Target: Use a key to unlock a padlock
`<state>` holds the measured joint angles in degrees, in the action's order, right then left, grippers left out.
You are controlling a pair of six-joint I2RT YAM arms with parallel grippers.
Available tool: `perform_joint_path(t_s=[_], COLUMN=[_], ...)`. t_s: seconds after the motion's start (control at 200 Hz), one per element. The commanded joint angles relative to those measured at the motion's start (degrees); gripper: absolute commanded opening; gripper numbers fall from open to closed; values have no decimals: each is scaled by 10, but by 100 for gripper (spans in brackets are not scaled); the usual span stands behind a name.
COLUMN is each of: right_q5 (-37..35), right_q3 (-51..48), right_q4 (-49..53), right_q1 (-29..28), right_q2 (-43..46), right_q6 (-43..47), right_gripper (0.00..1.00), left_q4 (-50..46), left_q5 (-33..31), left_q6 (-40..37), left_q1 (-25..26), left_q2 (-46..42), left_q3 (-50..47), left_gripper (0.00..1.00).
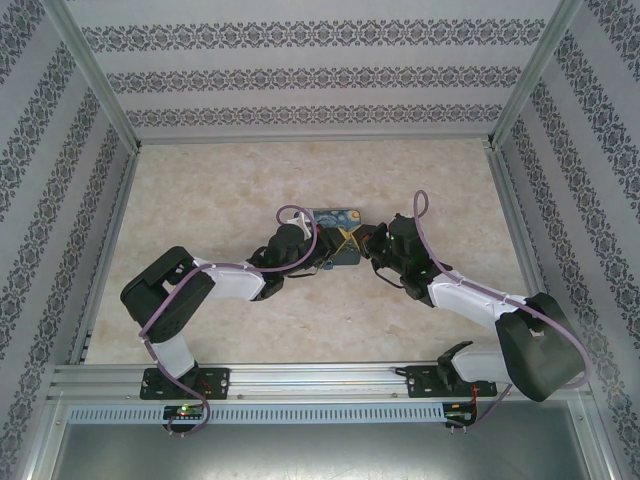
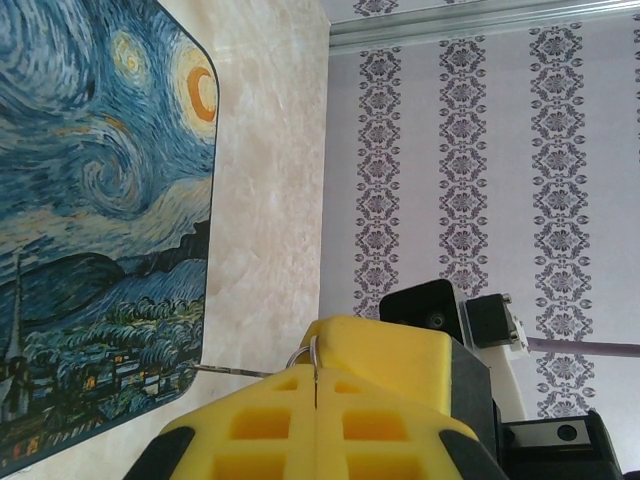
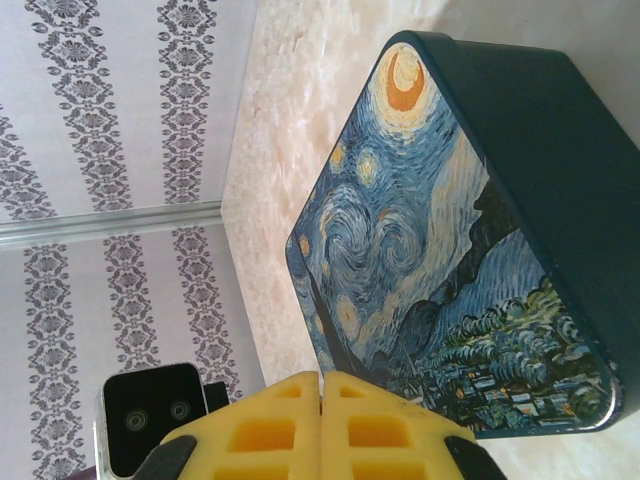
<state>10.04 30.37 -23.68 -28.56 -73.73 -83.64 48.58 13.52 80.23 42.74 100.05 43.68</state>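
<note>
My left gripper's fingers have the key sticking out crosswise, so my right gripper needs to open and take the key by its ring (image 2: 297, 354), with the key pointing forward.
My left gripper (image 2: 317, 378) is shut on thin metal. A small silvery ring (image 2: 303, 352) pokes out at its tips, and a thin dull sliver, the key (image 2: 232, 373), runs from it toward the tin. My right gripper (image 3: 321, 380) is shut, tips pressed together, with nothing visible between them. A yellow finger (image 2: 392, 350) of the right gripper sits just beyond the left tips. In the top view both grippers, left (image 1: 337, 244) and right (image 1: 363, 246), meet tip to tip above the middle of the tin. The teal padlock is hidden.
The Starry-Night tin box (image 1: 335, 228) lies flat on the marble-look tabletop (image 1: 220, 200), below both grippers; its lid (image 3: 450, 260) and its dark side wall (image 3: 560, 170) face the right wrist. Patterned walls and metal frame posts (image 1: 95, 75) enclose the table.
</note>
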Motion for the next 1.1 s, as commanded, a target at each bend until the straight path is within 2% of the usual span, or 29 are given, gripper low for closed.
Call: perform_joint_path(t_s=[0.0,0.045,0.11,0.32,0.465,0.61,0.854,1.094], right_q5=[17,31,54,180,304,381,425,438], right_q3=[-9,-15,-18,-1,44,79,95,88], right_q4=[-6,-5,1,-9,-22,-32,-47,-55], right_q1=[16,33,59,140,178,188,188,176], right_q2=[27,36,50,54,20,-4,-26,-39], right_q6=[26,35,53,123,195,238,250,261], right_gripper=[23,33,42,52,52,51,44,40], left_q4=[17,10,-7,-94,-167,-210,-244,-223], left_q5=[21,42,83,212,290,350,414,434], left_q6=[-12,-17,-30,-101,-153,-190,-225,-215], left_q1=[-8,-15,-27,-63,-90,-108,-120,-129], left_q2=[3,1,-1,-18,-24,-23,-11,3], left_q3=[10,13,23,68,107,136,174,184], left_gripper=[0,0,0,0,0,0,0,0])
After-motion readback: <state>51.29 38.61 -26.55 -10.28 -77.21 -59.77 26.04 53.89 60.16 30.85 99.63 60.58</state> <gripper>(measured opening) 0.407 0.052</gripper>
